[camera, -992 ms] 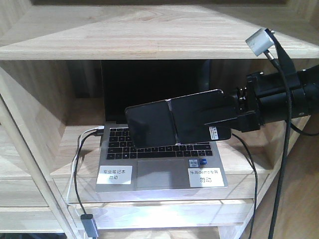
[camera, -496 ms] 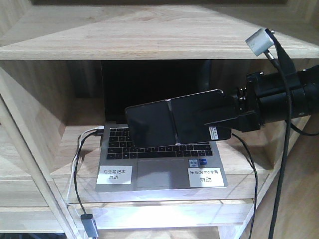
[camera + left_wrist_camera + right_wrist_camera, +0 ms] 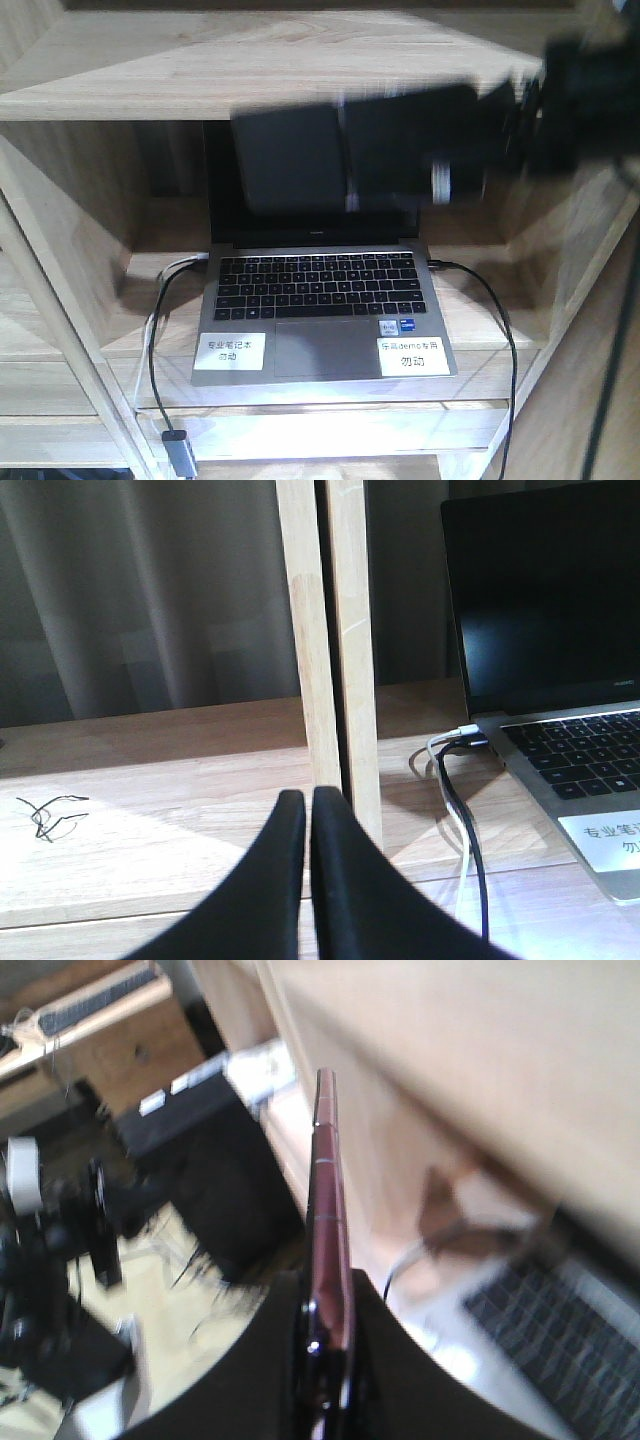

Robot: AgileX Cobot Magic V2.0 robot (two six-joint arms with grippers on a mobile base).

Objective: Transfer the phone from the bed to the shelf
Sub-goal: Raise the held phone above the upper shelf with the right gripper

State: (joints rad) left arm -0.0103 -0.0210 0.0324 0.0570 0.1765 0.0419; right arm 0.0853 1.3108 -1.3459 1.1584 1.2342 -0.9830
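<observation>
The phone will lie flat on the shelf's top board [image 3: 222, 27], above the open laptop, when my right gripper lets go of it there.
The phone [image 3: 300, 155], a black folding slab blurred by motion, hangs level in front of the laptop's screen, just under the shelf's top board [image 3: 300, 60]. My right gripper [image 3: 445, 140] comes in from the right and is shut on the phone's right half. In the right wrist view the phone [image 3: 325, 1180] stands edge-on, pinkish, between the black fingers of the right gripper [image 3: 328, 1305]. My left gripper [image 3: 308, 800] is shut with nothing in it, low over a shelf board beside a wooden upright [image 3: 325, 630]. The bed is out of view.
An open grey laptop [image 3: 325, 310] with two white labels fills the middle tier. A white cable [image 3: 160, 300] and a black cable [image 3: 495, 320] run from its sides, and an adapter [image 3: 180, 455] hangs below. Slanted shelf walls close in on both sides.
My right arm has lifted the phone from just above the keyboard up to the level of the top board's front edge. It is now blurred with motion. The laptop has not moved.
</observation>
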